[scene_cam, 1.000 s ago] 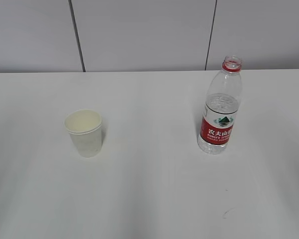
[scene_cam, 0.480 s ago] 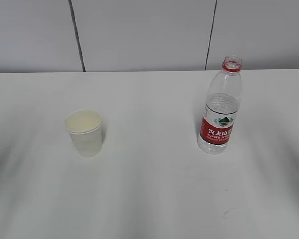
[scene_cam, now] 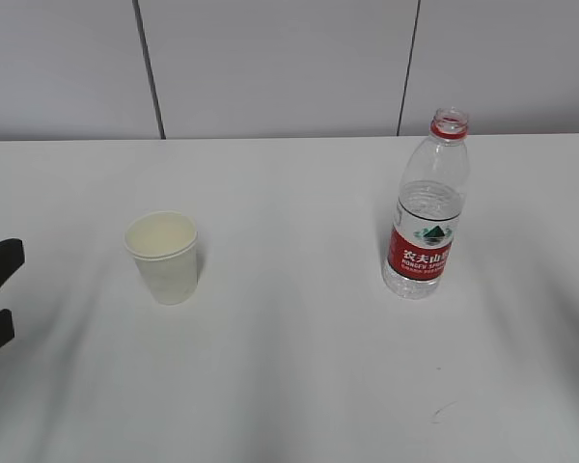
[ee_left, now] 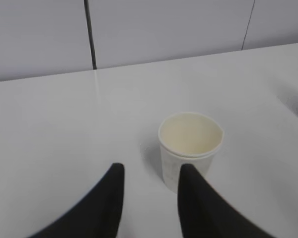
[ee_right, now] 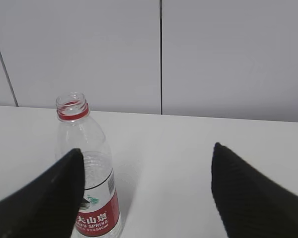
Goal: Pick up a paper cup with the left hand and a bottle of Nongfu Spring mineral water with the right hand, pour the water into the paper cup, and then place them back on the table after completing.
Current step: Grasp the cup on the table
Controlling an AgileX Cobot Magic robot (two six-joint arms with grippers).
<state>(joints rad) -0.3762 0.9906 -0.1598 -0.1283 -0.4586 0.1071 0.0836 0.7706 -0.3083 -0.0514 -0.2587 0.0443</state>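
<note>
My left gripper is to go to the white paper cup next and close around the middle of the cup's body [scene_cam: 168,274] [ee_left: 177,171], below the cup's rim.
A white paper cup [scene_cam: 164,256] stands upright and empty on the white table [scene_cam: 299,376], left of middle. An uncapped Nongfu Spring bottle [scene_cam: 427,207] with a red label stands at the right, with clear water [scene_cam: 430,204] in it. My left gripper [scene_cam: 2,292] shows at the left edge, open and empty, well left of the cup. In the left wrist view the gripper [ee_left: 151,171] is open, and the cup [ee_left: 191,144] stands just ahead, partly behind the right finger. My right gripper [ee_right: 146,148] is wide open and empty; the bottle [ee_right: 87,173] stands partly behind its left finger.
A grey panelled wall [scene_cam: 270,68] runs along the table's far edge. A small dark mark [scene_cam: 442,412] lies on the tabletop in front of the bottle.
My left gripper has come into the exterior view at the left edge. Shadows have spread over the table on both sides. The cup and the bottle have not moved.
</note>
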